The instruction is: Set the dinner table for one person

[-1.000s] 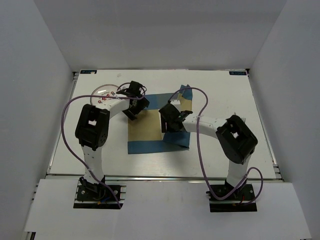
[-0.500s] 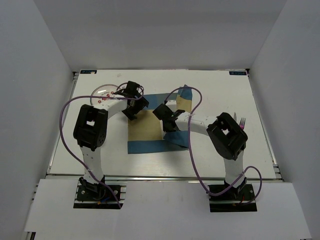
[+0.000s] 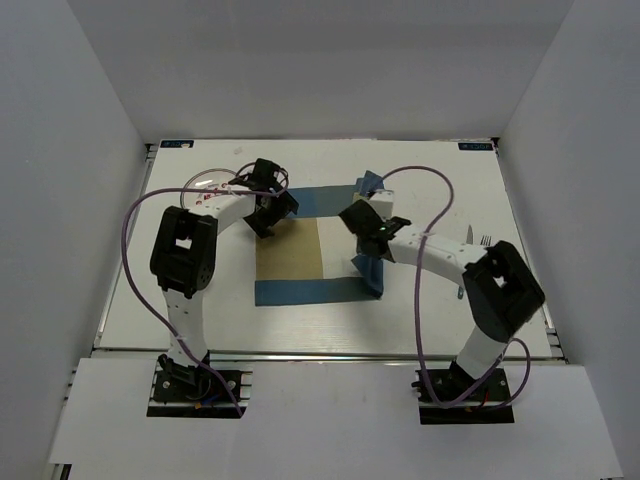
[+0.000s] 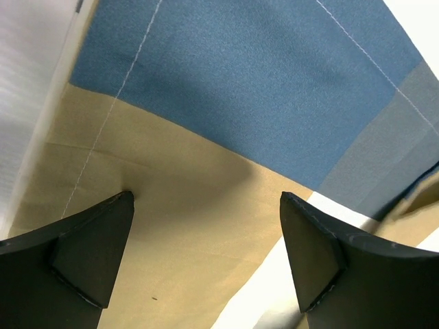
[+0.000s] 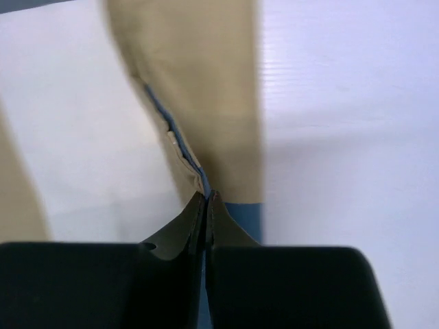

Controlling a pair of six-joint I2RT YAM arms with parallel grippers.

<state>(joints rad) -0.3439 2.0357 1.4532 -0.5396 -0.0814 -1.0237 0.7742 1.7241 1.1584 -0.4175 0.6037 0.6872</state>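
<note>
The white plate with red markings is next for my left gripper, which should go to it and close on the plate's rim [image 3: 182, 203], on the side away from the placemat.
A blue-and-tan checked placemat [image 3: 290, 255] lies in the middle of the white dinner table [image 3: 440, 180]. My right gripper [image 3: 366, 248] is shut on the placemat's right edge, which stands up in a fold. In the right wrist view the closed fingertips [image 5: 206, 199] pinch that cloth fold [image 5: 206, 116]. My left gripper [image 3: 262, 222] hovers open over the placemat's far left corner. Its two fingers [image 4: 89, 247] straddle tan cloth [image 4: 158, 205] with nothing between them.
A white plate [image 3: 205, 180] with red markings sits at the far left, behind the left arm. The tines of a fork [image 3: 481, 240] show on the right, beside the right forearm. A metal rail [image 3: 320, 355] runs along the table's near edge.
My right gripper has shut on the placemat's right edge and moved right with it, spreading the cloth. The right arm swung outward. The left arm has hardly moved.
</note>
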